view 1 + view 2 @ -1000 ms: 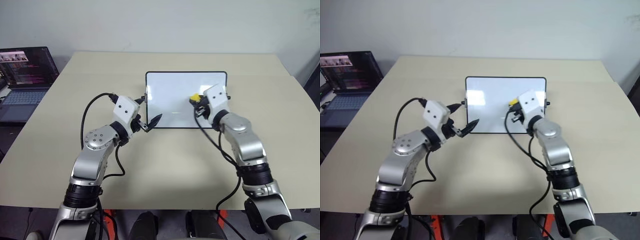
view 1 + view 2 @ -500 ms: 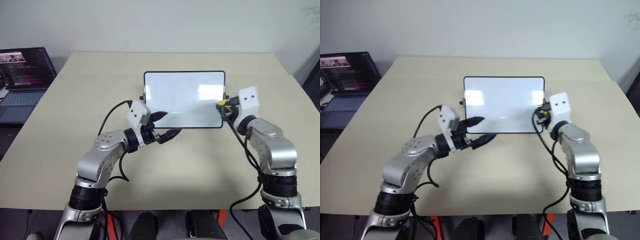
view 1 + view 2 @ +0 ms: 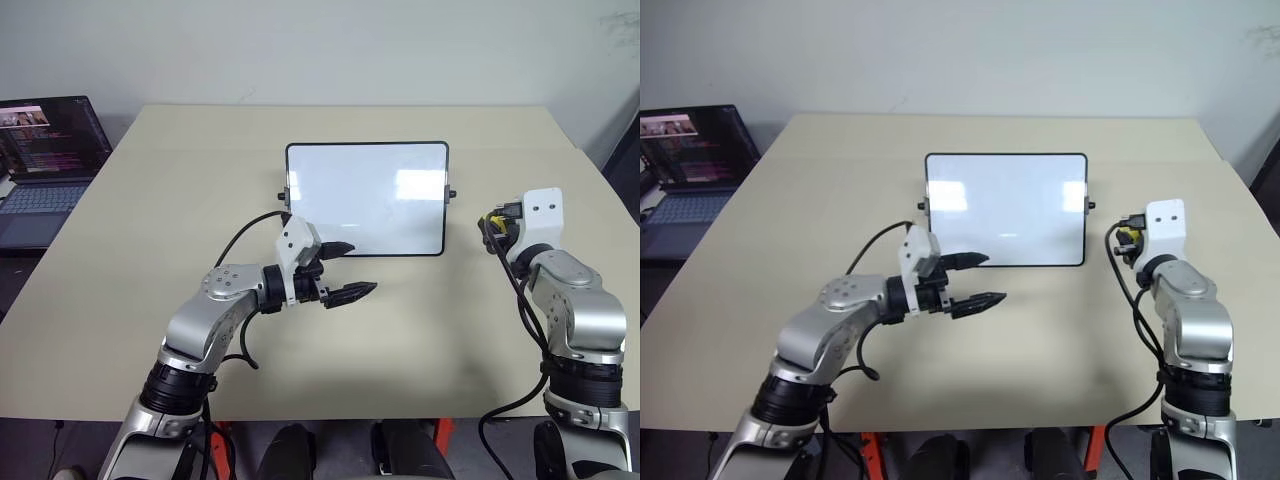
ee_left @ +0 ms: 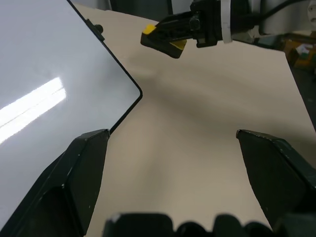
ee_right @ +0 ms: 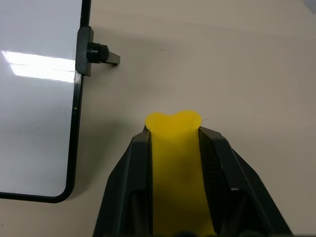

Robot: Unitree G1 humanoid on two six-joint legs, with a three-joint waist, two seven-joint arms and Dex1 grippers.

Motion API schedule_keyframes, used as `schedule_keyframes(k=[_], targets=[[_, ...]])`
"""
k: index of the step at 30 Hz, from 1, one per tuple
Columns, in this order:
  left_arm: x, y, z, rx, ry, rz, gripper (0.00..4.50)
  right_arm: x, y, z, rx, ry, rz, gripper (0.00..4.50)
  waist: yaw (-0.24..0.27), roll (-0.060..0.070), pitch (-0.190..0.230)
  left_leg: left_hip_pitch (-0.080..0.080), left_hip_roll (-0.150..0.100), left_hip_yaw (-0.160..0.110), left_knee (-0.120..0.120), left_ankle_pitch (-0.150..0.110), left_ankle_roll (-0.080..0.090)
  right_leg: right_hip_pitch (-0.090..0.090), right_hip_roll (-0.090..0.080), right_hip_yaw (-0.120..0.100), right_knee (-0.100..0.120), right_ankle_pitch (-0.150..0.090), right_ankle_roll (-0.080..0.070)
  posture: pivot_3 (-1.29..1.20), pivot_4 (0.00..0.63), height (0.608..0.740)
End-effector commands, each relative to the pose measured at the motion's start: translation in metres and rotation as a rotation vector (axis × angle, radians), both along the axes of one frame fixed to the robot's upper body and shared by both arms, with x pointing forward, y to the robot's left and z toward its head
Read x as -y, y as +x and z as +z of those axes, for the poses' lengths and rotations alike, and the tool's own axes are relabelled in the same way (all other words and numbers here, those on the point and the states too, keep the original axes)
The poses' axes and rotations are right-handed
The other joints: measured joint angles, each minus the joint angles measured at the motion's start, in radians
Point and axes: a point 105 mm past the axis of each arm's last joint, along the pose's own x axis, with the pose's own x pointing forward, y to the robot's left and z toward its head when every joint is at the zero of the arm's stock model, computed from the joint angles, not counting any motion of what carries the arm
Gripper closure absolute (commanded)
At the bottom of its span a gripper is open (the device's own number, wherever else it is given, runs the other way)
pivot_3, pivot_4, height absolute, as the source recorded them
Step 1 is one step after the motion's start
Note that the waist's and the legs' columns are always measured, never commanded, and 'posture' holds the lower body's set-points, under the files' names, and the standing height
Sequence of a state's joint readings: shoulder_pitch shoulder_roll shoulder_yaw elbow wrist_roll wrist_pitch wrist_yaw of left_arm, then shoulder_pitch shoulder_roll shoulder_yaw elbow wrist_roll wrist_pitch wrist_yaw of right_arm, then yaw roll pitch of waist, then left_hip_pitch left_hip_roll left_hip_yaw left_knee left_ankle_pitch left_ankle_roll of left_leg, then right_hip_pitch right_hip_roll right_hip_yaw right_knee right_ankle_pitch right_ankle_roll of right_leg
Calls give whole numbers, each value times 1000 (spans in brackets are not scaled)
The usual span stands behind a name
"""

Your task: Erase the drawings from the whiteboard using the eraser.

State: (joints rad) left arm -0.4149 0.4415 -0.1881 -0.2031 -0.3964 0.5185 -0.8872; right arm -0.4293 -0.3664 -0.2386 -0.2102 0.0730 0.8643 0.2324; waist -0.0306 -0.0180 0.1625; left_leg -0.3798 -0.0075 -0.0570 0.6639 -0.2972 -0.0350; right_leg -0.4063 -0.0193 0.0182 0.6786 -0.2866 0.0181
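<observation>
My right gripper is going to let go of the yellow eraser on the table (image 3: 479,248) (image 5: 162,203) beside the whiteboard's near corner that is farthest from the laptop.
The whiteboard (image 3: 365,198) stands in the middle of the table, its face plain white with light glare; the drawings are out of view. My right gripper (image 3: 490,222) hovers over bare table just right of the board, shut on the yellow eraser (image 5: 174,143), whose end pokes out past the fingertips. The eraser (image 4: 165,39) and that gripper also appear in the left wrist view. My left gripper (image 3: 358,268) is open and empty in front of the board's lower edge, pointing right, with the board's lower right corner (image 4: 133,94) beside one finger.
A dark laptop (image 3: 45,160) with a lit screen sits off the table's left side. The beige table (image 3: 420,330) stretches wide around the board. A small black knob (image 5: 96,52) juts from the board's right short side.
My right gripper carried the eraser off the board face to the right, onto the table side. My left gripper swung from the board's lower left corner to the right, in front of the board.
</observation>
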Motion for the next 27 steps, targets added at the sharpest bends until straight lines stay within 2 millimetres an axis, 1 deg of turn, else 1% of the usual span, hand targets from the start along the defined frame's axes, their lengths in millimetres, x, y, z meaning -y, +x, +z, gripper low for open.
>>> schedule_keyframes(k=[1,6,10,27], targets=[[4,-1,2,67,32,-31,0,-6,4,-5,30,8,13,3435,0,0,0,0,0,0,0,0,0,0,0,0,0,0,0,0,150,740],[6,-2,0,102,52,-34,0,-7,8,-20,4,24,15,3435,1,0,0,0,0,1,0,0,0,0,0,1,0,0,0,0,150,740],[6,-2,2,105,39,-28,0,-5,10,-26,-6,22,10,3435,1,0,0,0,0,0,0,0,0,0,0,0,0,0,0,0,150,740],[5,-1,6,115,35,-23,0,-3,14,-30,-27,17,10,3435,1,0,0,0,0,0,0,0,0,0,0,1,1,0,0,0,150,740]])
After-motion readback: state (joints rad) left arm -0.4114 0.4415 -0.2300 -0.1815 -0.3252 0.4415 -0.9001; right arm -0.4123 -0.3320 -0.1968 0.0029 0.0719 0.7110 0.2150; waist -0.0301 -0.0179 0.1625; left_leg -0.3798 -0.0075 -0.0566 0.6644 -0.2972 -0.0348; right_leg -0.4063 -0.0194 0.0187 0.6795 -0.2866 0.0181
